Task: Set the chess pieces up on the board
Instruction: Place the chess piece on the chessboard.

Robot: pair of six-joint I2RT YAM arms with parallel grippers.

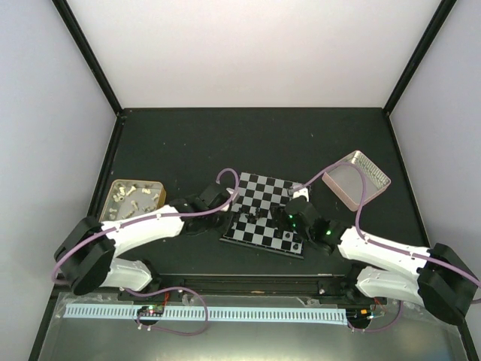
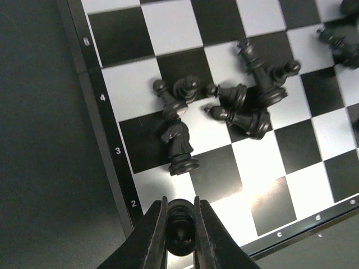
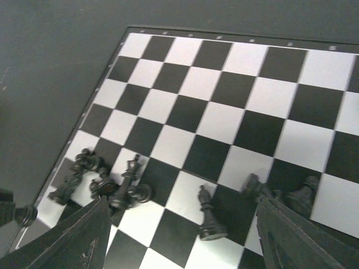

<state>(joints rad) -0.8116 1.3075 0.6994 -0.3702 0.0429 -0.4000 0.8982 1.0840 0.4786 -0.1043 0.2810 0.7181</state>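
Note:
Next, I release the small black chess piece, now held just above the board's corner, from my left gripper on the board's near corner square (image 1: 228, 231) (image 2: 161, 221) facing the tan-rimmed tray.
The board (image 1: 264, 188) of black and silver checks lies in the middle of the table. My left gripper (image 2: 179, 205) is shut on a small black chess piece (image 2: 180, 227), held just above the board's corner by the rank 2 mark. Beyond it a knight (image 2: 179, 144) and a heap of toppled chess pieces (image 2: 247, 101) lie on the board (image 2: 168, 22). My right gripper (image 3: 185, 246) hangs open over the board (image 3: 224, 84), its fingers (image 3: 84, 235) wide apart. One black piece (image 3: 207, 216) lies on its side between them, and the toppled heap (image 3: 112, 188) lies at the left.
A tan-rimmed tray (image 1: 114, 186) with pale pieces sits at the left of the board. A pink-rimmed metal tray (image 1: 335, 189) sits at the back right. More black pieces (image 3: 280, 193) lie by my right gripper's right finger. Both arms reach in from the near edge.

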